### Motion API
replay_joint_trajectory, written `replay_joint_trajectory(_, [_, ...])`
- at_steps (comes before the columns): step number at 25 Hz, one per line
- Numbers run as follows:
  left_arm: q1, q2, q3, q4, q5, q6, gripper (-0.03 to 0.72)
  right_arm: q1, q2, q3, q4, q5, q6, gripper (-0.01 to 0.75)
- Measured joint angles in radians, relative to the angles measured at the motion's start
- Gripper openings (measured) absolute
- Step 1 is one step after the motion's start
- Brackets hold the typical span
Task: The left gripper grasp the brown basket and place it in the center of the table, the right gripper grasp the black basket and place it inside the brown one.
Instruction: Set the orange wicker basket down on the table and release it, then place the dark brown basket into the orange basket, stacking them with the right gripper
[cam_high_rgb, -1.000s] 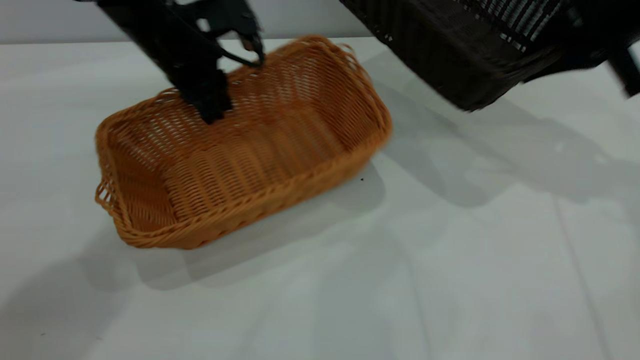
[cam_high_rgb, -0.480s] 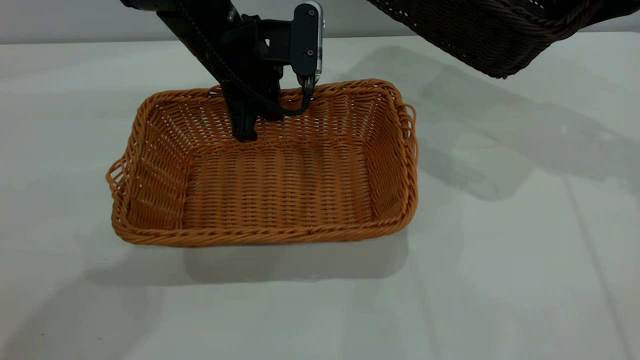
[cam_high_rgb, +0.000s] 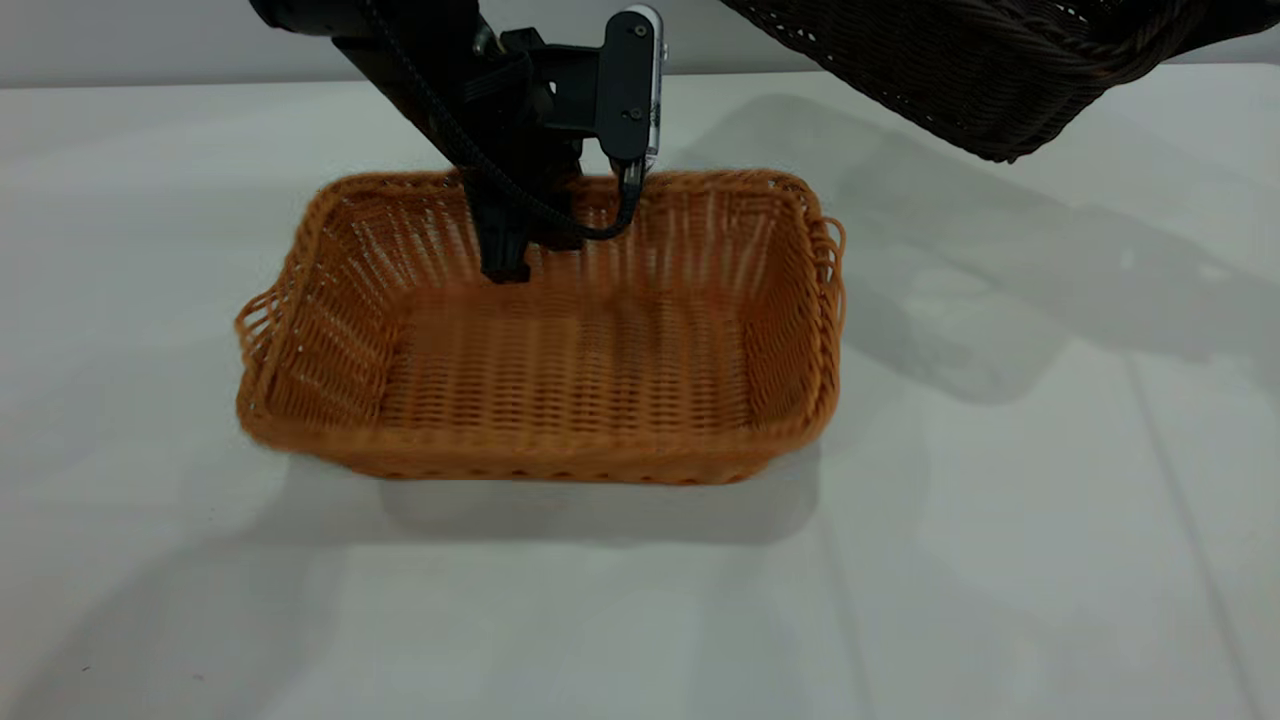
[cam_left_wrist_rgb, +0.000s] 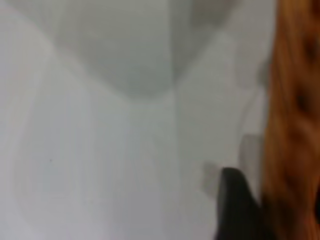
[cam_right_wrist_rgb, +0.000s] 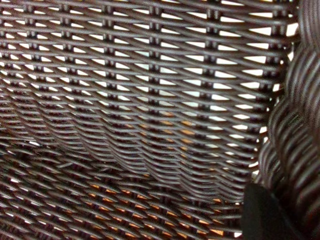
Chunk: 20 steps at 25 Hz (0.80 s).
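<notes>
My right gripper should release the black basket over the woven bottom of the brown basket (cam_high_rgb: 625, 302), so that it is nested between the sides of the brown basket.
The brown basket (cam_high_rgb: 560, 370) sits mid-table, its near edge slightly tilted, blurred by motion. My left gripper (cam_high_rgb: 520, 240) is shut on its far long wall; one finger (cam_high_rgb: 503, 250) hangs inside the basket. In the left wrist view a black finger (cam_left_wrist_rgb: 235, 210) presses against the orange weave (cam_left_wrist_rgb: 295, 120). The black basket (cam_high_rgb: 990, 70) hangs tilted in the air at the upper right, above the table (cam_high_rgb: 1000, 500). The right gripper itself is partly in the exterior view, at the top right edge. In the right wrist view its dark weave (cam_right_wrist_rgb: 140, 100) fills the frame and one black finger (cam_right_wrist_rgb: 262, 215) lies against the braided rim (cam_right_wrist_rgb: 295, 130).
Bare white tabletop surrounds the brown basket, with shadows of the arms and the black basket to the right. A grey wall (cam_high_rgb: 120, 40) runs along the far edge.
The brown basket swung from a diagonal lie to square with the table front and shifted slightly right. The black basket rose higher toward the upper right.
</notes>
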<state>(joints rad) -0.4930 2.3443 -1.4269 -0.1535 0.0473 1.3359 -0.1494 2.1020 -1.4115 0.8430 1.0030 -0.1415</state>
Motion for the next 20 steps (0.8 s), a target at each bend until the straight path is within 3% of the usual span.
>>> replay_joint_trajectory(3, [-0.007, -0.018, 0.000, 0.000, -0.005, -0.004, 0.454, -0.002, 0.000, -0.015, 0.000, 0.008, -0.002, 0.092])
replay_joint_trajectory(6, [-0.018, -0.090, 0.000, 0.000, 0.080, -0.017, 0.491, -0.003, 0.000, -0.041, -0.002, 0.031, -0.002, 0.092])
replay_joint_trajectory(13, [-0.029, -0.463, 0.000, -0.005, 0.597, -0.092, 0.498, 0.014, 0.000, -0.070, -0.008, 0.046, -0.002, 0.092])
replay_joint_trajectory(16, [-0.029, -0.626, 0.000, -0.037, 0.720, -0.125, 0.498, 0.087, 0.000, -0.071, -0.037, 0.045, 0.001, 0.092])
replay_joint_trajectory(20, [-0.029, -0.801, 0.000, -0.072, 0.751, -0.148, 0.498, 0.263, 0.000, -0.071, -0.065, 0.046, 0.000, 0.092])
